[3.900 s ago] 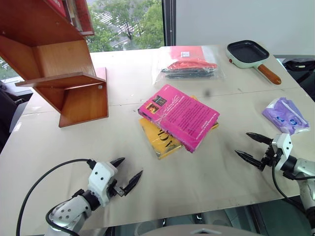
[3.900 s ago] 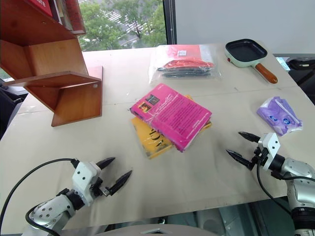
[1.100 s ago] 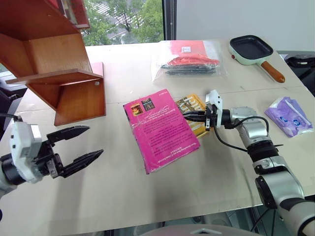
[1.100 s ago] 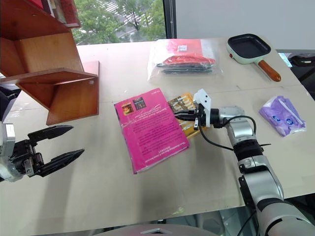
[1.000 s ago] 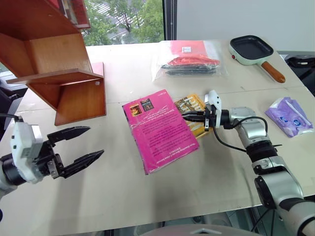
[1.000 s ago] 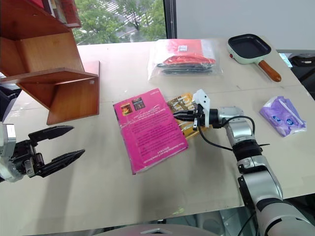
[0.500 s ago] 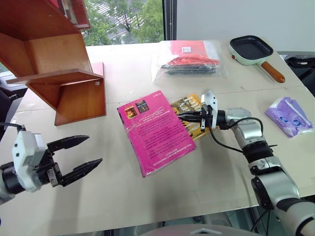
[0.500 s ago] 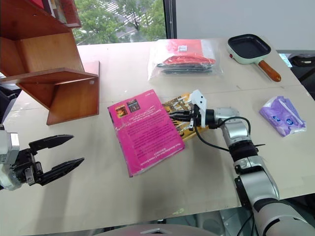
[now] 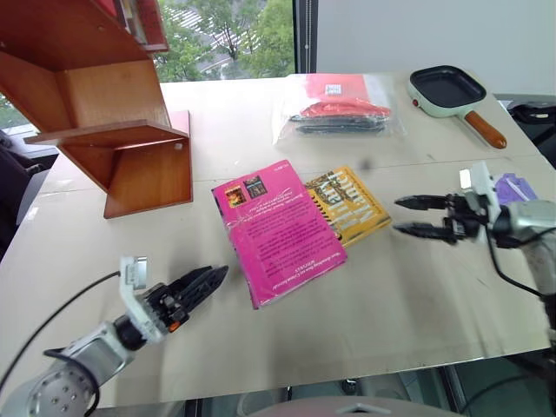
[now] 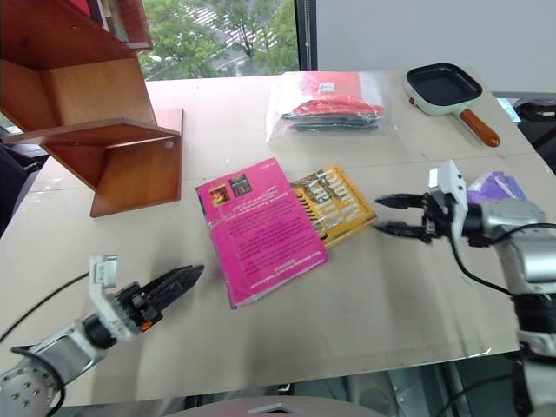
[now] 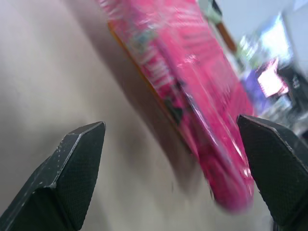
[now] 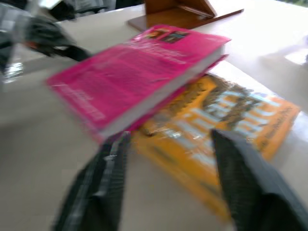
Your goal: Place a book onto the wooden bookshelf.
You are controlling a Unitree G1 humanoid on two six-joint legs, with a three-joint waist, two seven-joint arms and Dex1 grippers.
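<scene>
Next, my left gripper closes on the middle of the pink book's spine [image 9: 233, 242] [image 11: 162, 77], its long edge away from the yellow book.
The pink book [image 9: 278, 230] lies flat at the table's middle, its right edge over a yellow book [image 9: 352, 204]. The wooden bookshelf [image 9: 95, 95] stands at the far left. My left gripper [image 9: 215, 276] is low over the table, just left of the book's near corner and pointing at it. In the left wrist view its fingers [image 11: 72, 168] stand wide open with the book's edge [image 11: 192, 96] ahead. My right gripper [image 9: 397, 215] hangs open and empty to the right of the yellow book, apart from it. Both books [image 12: 139, 77] show beyond it in the right wrist view.
A clear bag of red and black items [image 9: 337, 109] and a green frying pan [image 9: 452, 94] lie at the back. A purple packet [image 9: 521, 184] sits behind my right wrist. The table's front edge [image 9: 347, 369] runs close below my left arm.
My right gripper opened and drew back to the right, away from the books. My left gripper sank towards the table, rolled, and moved in near the pink book's near corner.
</scene>
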